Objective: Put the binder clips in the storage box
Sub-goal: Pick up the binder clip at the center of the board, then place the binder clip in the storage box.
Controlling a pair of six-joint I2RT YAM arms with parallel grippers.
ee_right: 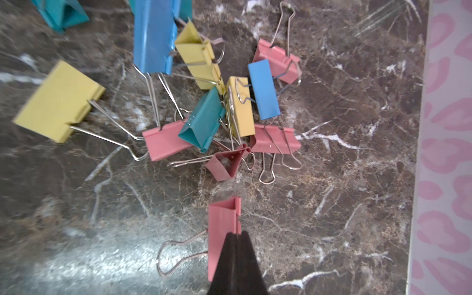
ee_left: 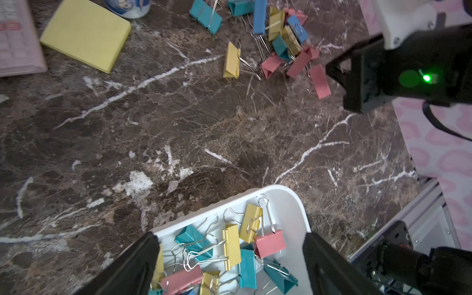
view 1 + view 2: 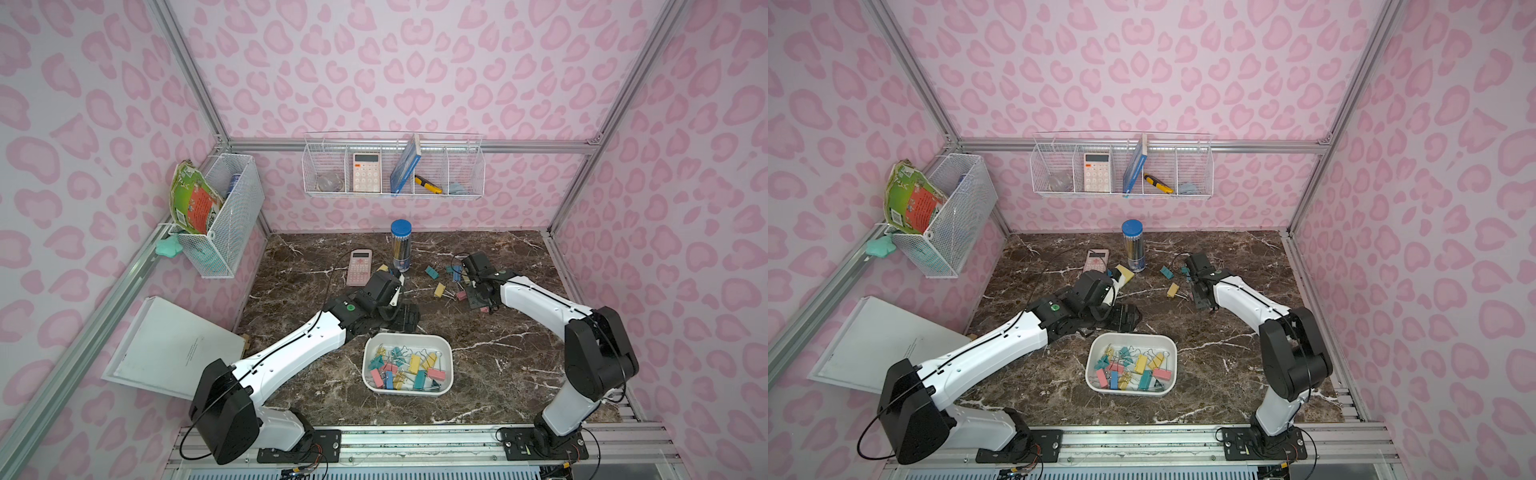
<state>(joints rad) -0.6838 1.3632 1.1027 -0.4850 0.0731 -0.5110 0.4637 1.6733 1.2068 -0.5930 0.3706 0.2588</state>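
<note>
The robot's right gripper should release the pink binder clip in the white storage box [image 3: 410,378], between the blue clip and the teal clip.
The white storage box [image 3: 448,348] holds several pink, yellow, blue and teal binder clips [image 3: 405,365]. My left gripper [image 3: 402,318] hangs open just beyond the middle of the box's far edge. In the left wrist view its fingers [image 2: 135,265] stand wide apart over the box rim [image 2: 293,201], with nothing between them. Several loose binder clips [image 1: 204,120] lie in a pile on the marble at the right. My right gripper [image 1: 237,233] is shut on the edge of a pink binder clip [image 1: 221,219] just off that pile. In both top views the right gripper [image 3: 1202,301] hides this clip.
A yellow sticky-note pad [image 2: 86,33], a pink calculator [image 3: 358,268] and a blue-lidded pencil tube [image 3: 401,245] stand at the back of the marble table. White wire baskets [image 3: 392,183] hang on the walls. A white board [image 3: 166,349] leans at the left.
</note>
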